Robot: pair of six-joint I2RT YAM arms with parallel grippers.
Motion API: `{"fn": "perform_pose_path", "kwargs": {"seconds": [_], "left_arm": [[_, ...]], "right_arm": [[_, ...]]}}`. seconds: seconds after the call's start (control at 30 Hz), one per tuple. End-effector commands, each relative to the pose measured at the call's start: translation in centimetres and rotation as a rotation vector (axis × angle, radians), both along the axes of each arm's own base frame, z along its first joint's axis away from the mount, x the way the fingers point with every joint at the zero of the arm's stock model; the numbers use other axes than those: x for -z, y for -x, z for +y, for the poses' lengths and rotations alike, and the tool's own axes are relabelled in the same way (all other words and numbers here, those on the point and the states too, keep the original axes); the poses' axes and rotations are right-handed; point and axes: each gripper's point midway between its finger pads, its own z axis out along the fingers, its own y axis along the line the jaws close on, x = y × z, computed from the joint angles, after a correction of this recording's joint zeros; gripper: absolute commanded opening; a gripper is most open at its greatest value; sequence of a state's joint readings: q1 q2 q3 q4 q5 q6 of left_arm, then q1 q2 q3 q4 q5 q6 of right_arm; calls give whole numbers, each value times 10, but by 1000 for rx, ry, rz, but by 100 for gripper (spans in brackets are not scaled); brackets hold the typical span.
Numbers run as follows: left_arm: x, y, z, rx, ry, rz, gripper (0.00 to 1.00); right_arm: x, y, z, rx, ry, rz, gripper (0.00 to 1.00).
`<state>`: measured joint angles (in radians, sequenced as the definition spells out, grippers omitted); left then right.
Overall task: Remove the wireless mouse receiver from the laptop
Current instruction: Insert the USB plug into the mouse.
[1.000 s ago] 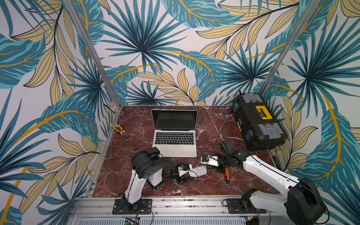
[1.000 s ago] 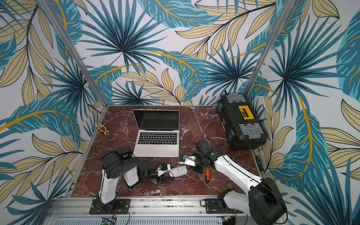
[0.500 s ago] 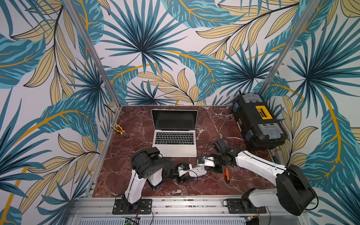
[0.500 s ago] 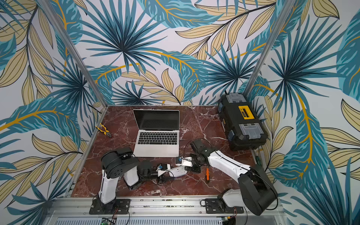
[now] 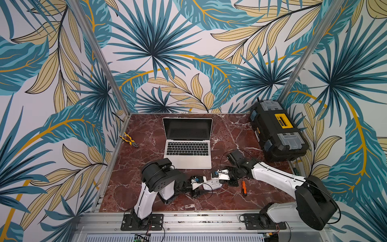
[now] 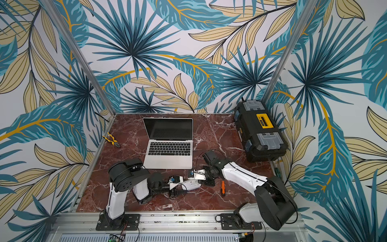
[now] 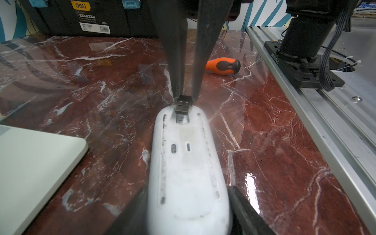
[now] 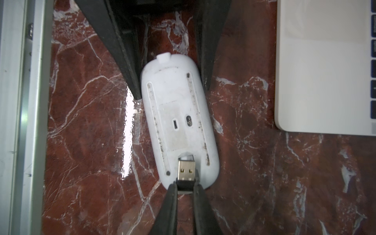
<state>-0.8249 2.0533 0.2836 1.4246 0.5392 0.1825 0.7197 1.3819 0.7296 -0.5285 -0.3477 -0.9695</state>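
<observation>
The receiver's plug sits crooked over the mouse's storage slot, so my right gripper needs to open, move back, turn crosswise and pinch the receiver from another side [image 8: 186, 171].
The silver laptop [image 5: 187, 144] stands open at the middle of the table, screen dark. In front of it my left gripper [image 7: 188, 201] is shut on a white mouse [image 7: 187, 168], held belly up by its sides. My right gripper [image 8: 185, 188] is shut on the wireless mouse receiver [image 8: 186, 169], pinching its black cap. The receiver's metal plug lies over the storage slot at the end of the mouse [image 8: 177, 114]. In both top views the two grippers meet at the mouse [image 5: 213, 184] [image 6: 191, 184]. The receiver [image 7: 183, 104] is clear of the laptop [image 8: 325, 71].
A black-and-yellow toolbox [image 5: 276, 130] stands at the back right. An orange screwdriver [image 5: 243, 186] lies just right of the grippers, and yellow pliers [image 5: 128, 140] lie at the left edge. An aluminium rail [image 7: 325, 114] runs along the table's front.
My right arm has swung left and brought the receiver up to the end of the mouse. The left arm and the mouse have stayed put.
</observation>
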Motion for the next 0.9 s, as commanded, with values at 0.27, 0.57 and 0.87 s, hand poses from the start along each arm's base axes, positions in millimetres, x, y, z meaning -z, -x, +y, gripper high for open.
{"fn": "perform_pose_path", "kwargs": {"seconds": [0.27, 0.57, 0.87], "left_arm": [[12, 0, 5, -14, -29, 38, 55], [12, -1, 6, -17, -28, 40, 55], [11, -1, 6, -17, -27, 39, 55]], "right_arm": [[10, 1, -1, -18, 37, -2, 17], [9, -4, 2, -14, 34, -24, 20], [10, -9, 1, -12, 51, -49, 25]]}}
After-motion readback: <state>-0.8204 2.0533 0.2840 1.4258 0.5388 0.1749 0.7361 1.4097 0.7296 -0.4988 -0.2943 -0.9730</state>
